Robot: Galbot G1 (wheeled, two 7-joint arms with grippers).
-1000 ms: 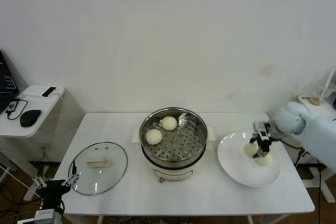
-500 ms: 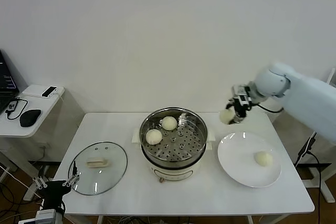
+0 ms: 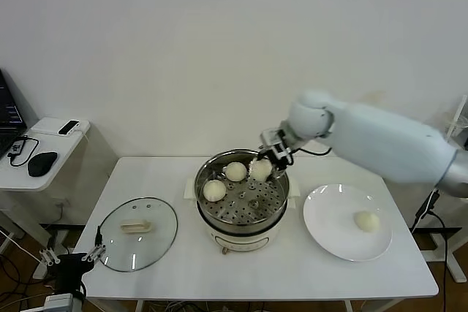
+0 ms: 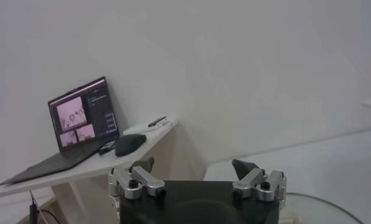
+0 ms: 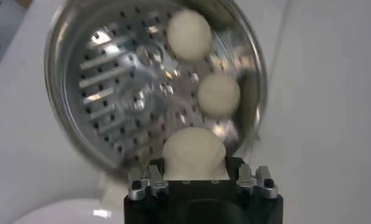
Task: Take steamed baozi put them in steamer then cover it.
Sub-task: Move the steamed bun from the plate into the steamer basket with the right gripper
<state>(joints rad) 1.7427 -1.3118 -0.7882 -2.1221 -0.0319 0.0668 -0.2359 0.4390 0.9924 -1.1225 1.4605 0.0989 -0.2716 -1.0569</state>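
Note:
Next, my right gripper lets go of the baozi on the bare front part of the steamer's perforated tray [image 3: 238, 211] [image 5: 109, 64]. The baozi is now held over the tray's back.
The steamer [image 3: 241, 221] stands mid-table with its perforated tray [image 3: 252, 204] showing. Two baozi lie in it, one at the left [image 3: 214, 191] and one at the back [image 3: 235, 172]. My right gripper [image 3: 266, 163] is shut on a third baozi [image 3: 261, 170] and holds it over the tray's back right. In the right wrist view this baozi [image 5: 194, 154] sits between the jaws above the steamer [image 5: 75, 131]. A fourth baozi [image 3: 366, 221] lies on the white plate [image 3: 329, 228]. The glass cover [image 3: 117, 239] lies flat on the table's left. My left gripper [image 3: 72, 257] is parked, open, at the front left.
A side table [image 3: 51, 151] at the far left holds a laptop, a mouse [image 3: 42, 164] and small devices. The white table's [image 3: 292, 275] front edge is near. A wall stands behind the steamer.
My right gripper lifted a baozi from the plate and carried it left, to over the steamer's back right. One baozi remains on the plate. The left arm stayed parked.

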